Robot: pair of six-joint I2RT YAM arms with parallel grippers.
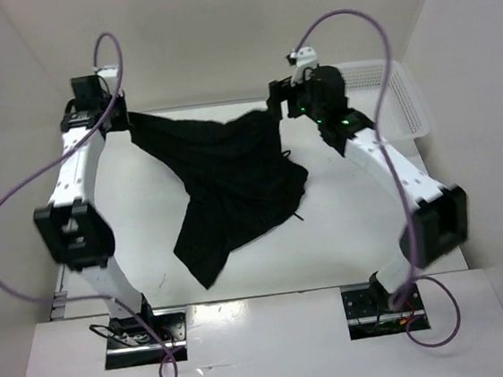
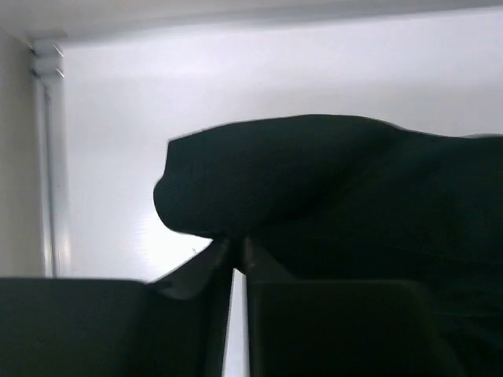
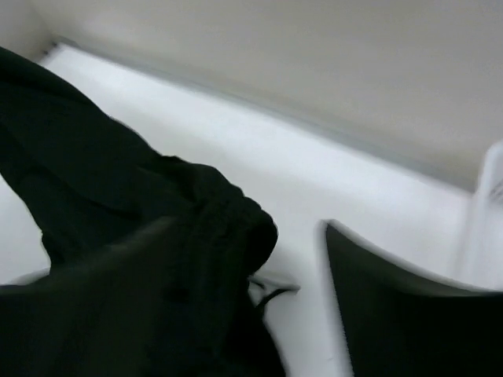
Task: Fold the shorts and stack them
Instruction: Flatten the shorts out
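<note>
The waistband's outer corner (image 1: 305, 173) on the black shorts lies on the table just beside the drawstring loop, and my right gripper needs to close on it next.
The black shorts (image 1: 223, 178) hang spread between both raised grippers, their lower end trailing onto the white table (image 1: 345, 224). At the back left, my left gripper (image 1: 124, 119) is shut on one upper corner; in the left wrist view its fingertips (image 2: 236, 245) meet with the fabric (image 2: 314, 188) bunched just above them. My right gripper (image 1: 277, 106) is at the other upper corner. In the right wrist view that gripper (image 3: 250, 229) stands open, with the cloth (image 3: 118, 204) lying over its left finger and bare table showing before the right finger (image 3: 393, 306). A thin drawstring (image 3: 271, 297) dangles.
A white lattice basket (image 1: 399, 92) stands at the back right, just beyond the right arm; its edge (image 3: 489, 196) shows in the right wrist view. Walls close the table at the back and both sides. Purple cables loop above both arms.
</note>
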